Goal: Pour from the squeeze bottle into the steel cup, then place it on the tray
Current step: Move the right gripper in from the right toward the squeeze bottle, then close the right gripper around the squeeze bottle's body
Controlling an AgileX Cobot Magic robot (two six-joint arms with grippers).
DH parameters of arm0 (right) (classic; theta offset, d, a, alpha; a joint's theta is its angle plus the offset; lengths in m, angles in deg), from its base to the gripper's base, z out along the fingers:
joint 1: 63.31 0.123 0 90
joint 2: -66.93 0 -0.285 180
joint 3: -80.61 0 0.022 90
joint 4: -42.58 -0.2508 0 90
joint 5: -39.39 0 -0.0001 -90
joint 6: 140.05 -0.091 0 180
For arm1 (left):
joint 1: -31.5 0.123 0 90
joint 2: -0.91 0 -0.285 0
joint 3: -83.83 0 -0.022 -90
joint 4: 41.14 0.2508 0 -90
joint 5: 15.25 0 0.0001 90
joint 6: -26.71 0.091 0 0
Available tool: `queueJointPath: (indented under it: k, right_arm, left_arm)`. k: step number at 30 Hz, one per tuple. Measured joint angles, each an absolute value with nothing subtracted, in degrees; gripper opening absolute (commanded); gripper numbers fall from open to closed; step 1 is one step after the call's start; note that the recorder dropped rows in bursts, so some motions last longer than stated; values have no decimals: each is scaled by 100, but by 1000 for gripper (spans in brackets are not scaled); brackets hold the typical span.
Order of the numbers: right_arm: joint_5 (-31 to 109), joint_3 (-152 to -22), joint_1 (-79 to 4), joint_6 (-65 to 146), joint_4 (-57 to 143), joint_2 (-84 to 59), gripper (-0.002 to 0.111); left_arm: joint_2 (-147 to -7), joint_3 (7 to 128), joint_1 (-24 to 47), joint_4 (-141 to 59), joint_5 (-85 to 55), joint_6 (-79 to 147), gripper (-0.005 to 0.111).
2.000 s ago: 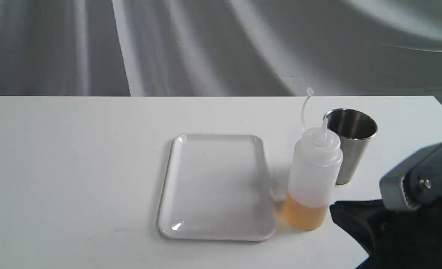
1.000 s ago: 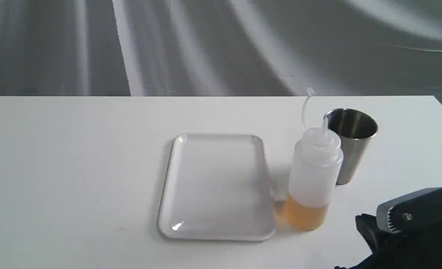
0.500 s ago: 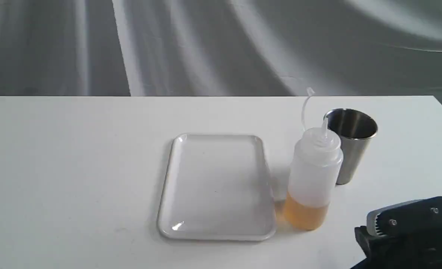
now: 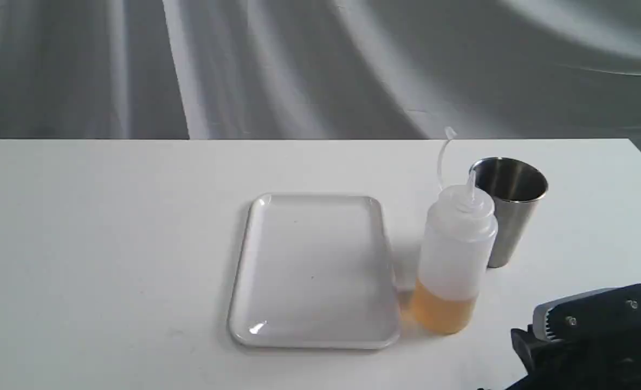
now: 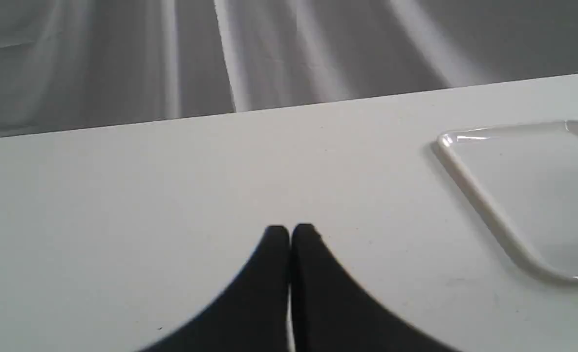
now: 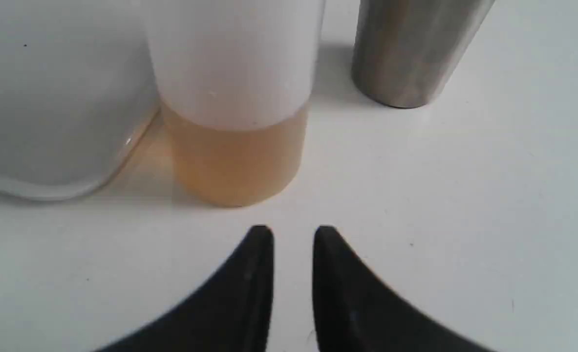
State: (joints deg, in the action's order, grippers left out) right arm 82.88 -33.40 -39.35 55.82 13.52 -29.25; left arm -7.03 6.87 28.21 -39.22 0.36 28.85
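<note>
The robot's right gripper needs to go to the squeeze bottle next and close around the middle of its body [image 4: 454, 267] [image 6: 234, 65], just above the amber liquid.
The squeeze bottle [image 4: 453, 254] stands upright on the white table, amber liquid in its lower part, its cap strap curling up. It sits just right of the empty white tray [image 4: 315, 271]. The steel cup [image 4: 507, 216] stands upright right behind it, on the right. My right gripper [image 4: 518, 336] is low over the table, in front of the bottle and to its right. In the right wrist view its fingers [image 6: 292, 234] are slightly open, empty, a short way from the bottle [image 6: 232, 98], with the cup [image 6: 411, 49] beyond. My left gripper [image 5: 290, 232] is shut and empty.
The tray's rim [image 5: 484, 205] lies off to one side of the left gripper; a tray corner [image 6: 49, 98] shows beside the bottle. A grey draped cloth [image 4: 320, 65] hangs behind the table's far edge. The table's right edge runs near the cup.
My right arm has come down from a raised pose to low over the table at the lower right. In the last half second it stayed almost still while its fingers began to open. Bottle, cup and tray stayed put.
</note>
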Motion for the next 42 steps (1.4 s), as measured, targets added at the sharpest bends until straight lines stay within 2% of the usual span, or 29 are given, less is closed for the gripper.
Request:
queueJointPath:
  k: [6,9,25,42]
  right_arm:
    - [8288,-3366,-3935,5582,1388,-2925,82]
    - [8255,-3501,-3935,5582,1419,-2925,93]
    - [8179,-4182,-3935,5582,1394,-3022,94]
    - [8170,-5308,-3935,5582,1392,-4511,94]
  left_arm:
    - [-703,687,2821,-3922,36,2885,0]
    - [-703,687,2821,-3922,36,2885,0]
    - [-703,687,2821,-3922,36,2885,0]
    - [-703,687,2821,-3922,36,2885,0]
